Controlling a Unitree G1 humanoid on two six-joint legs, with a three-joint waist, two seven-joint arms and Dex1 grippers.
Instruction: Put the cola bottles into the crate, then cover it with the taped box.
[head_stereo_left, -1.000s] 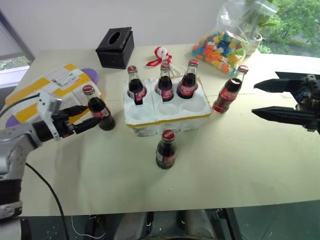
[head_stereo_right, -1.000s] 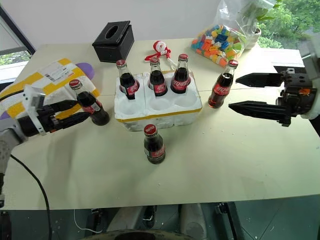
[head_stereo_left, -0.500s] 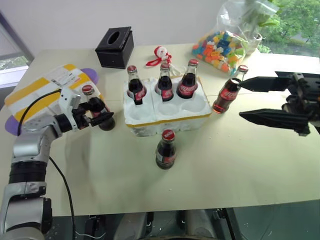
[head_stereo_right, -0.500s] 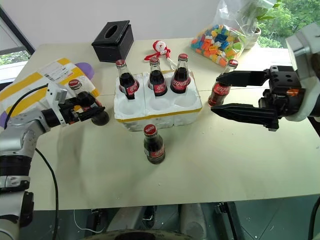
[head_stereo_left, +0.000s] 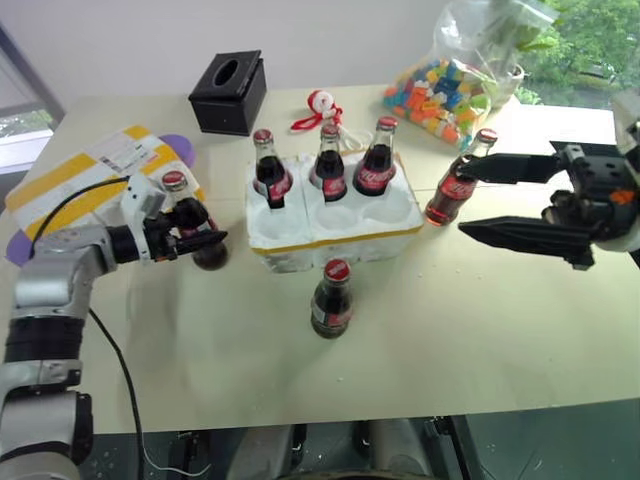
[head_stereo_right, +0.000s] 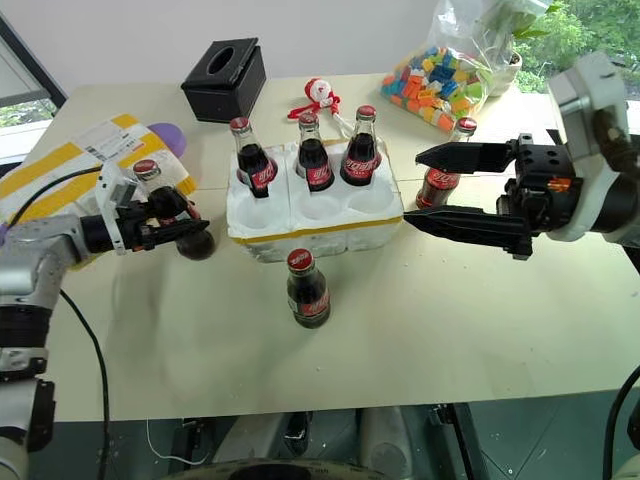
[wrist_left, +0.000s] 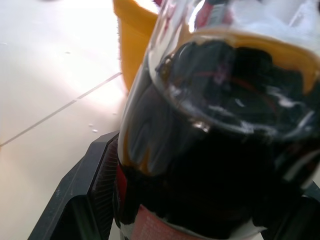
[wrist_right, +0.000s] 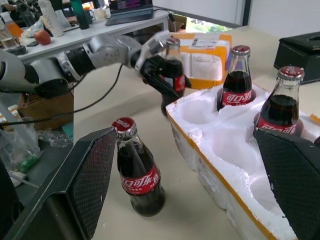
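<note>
My left gripper is holding its cola bottle. Next, I let go of the bottle in the crate's empty front hollow (head_stereo_left: 275, 227) that is nearest the taped box.
The crate (head_stereo_left: 330, 240), a low white foam tray, holds three cola bottles (head_stereo_left: 331, 165) upright in its back wells; its front wells are empty. To its left, my left gripper (head_stereo_left: 208, 232) is shut on another cola bottle (wrist_left: 215, 150), one finger (wrist_left: 90, 185) pressed against the glass. One bottle (head_stereo_left: 332, 298) stands on the table before the crate, and one (head_stereo_left: 445, 200) stands at the crate's right end. My right gripper (head_stereo_right: 412, 190) hangs wide open there, pointing left, holding nothing. The taped box (head_stereo_left: 80, 180) lies at far left.
A black tissue box (head_stereo_left: 230, 95) and a red-and-white toy (head_stereo_left: 322, 108) sit behind the crate. A bag of coloured blocks (head_stereo_left: 440, 90) is at the back right. The crate's yellow-taped near rim (wrist_right: 220, 165) runs across the right wrist view.
My left gripper moved in around the bottle left of the crate and closed on it. My right gripper shifted left, up to the bottle at the crate's right end, still open.
</note>
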